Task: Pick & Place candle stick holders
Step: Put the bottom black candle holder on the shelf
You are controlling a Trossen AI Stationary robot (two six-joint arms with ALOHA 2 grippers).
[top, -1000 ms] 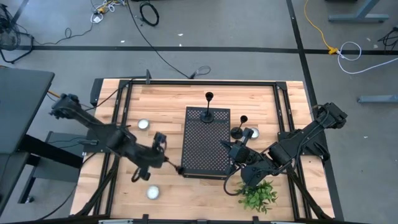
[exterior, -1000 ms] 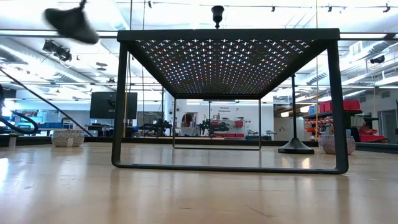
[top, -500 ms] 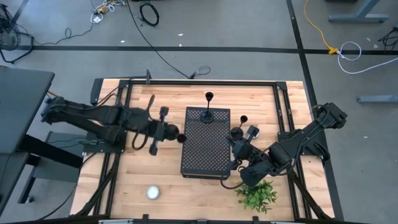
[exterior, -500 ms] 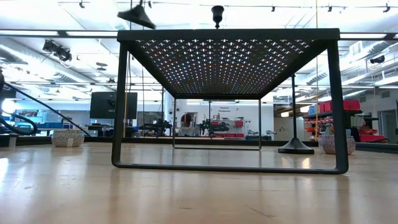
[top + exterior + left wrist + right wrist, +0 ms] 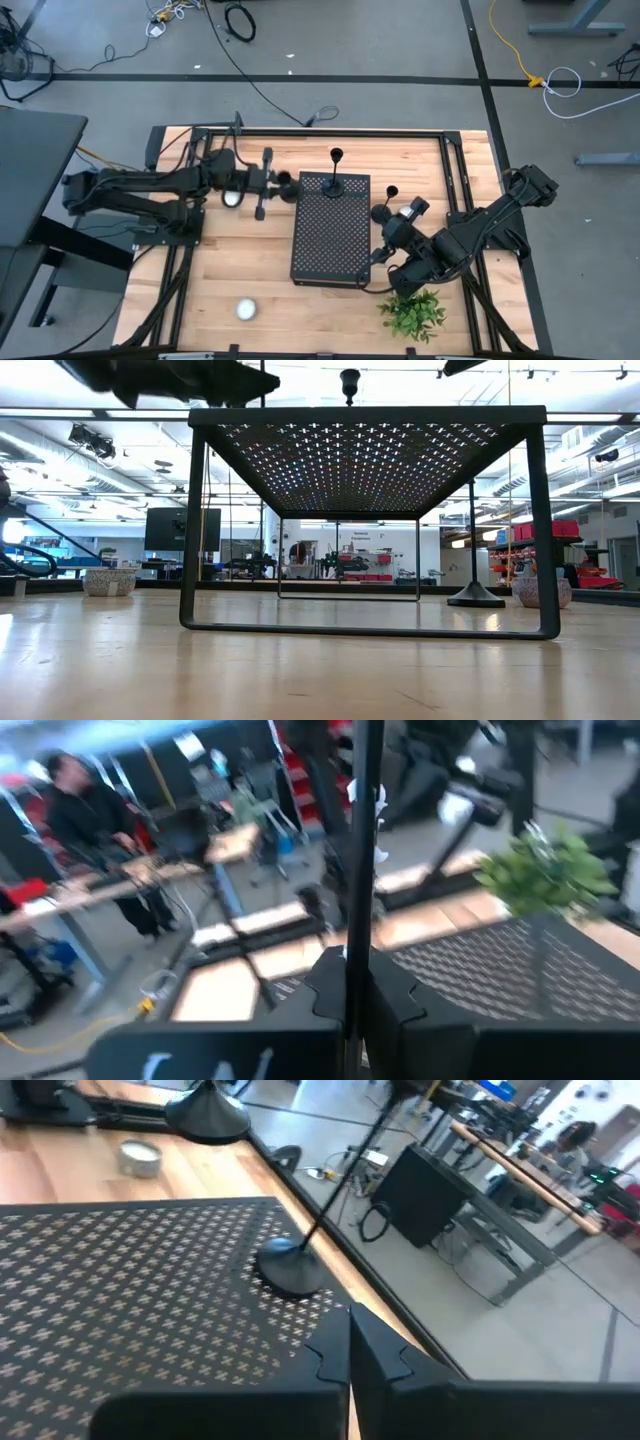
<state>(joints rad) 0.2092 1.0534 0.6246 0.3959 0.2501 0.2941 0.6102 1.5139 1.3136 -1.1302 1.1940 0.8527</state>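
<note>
My left gripper needs to release the candle stick holder it has on the black perforated shelf's far corner (image 5: 310, 188), next to the holder that is standing.
My left gripper (image 5: 280, 184) is level at the far left corner of the black perforated box (image 5: 330, 235), shut on one candle stick holder. That holder's thin stem (image 5: 358, 840) rises past the fingers, and its round base (image 5: 205, 1115) shows in the right wrist view. A second holder (image 5: 335, 183) stands by its base on the box top near the far edge. The third (image 5: 474, 596) stands by its base on the table at the box's right. My right gripper (image 5: 350, 1355) is shut and empty over the box's right edge. My left gripper pinches the holder's stem (image 5: 352, 935) between its two fingers (image 5: 325, 985). They come level from the table's left and lie across the stem. The stem leans a little off upright. The base hangs below the fingers, clear of the table.
One white tealight (image 5: 232, 198) lies under the left arm and another (image 5: 245, 309) near the front edge. A green plant (image 5: 413, 312) sits at the front right. A black frame (image 5: 320, 132) rims the table. A person (image 5: 80, 810) stands in the room beyond.
My left gripper has swung with the holder from the box's near left corner toward the table's far edge, turning to point at the box's far left corner. My right gripper has turned a little in place at the box's right edge.
</note>
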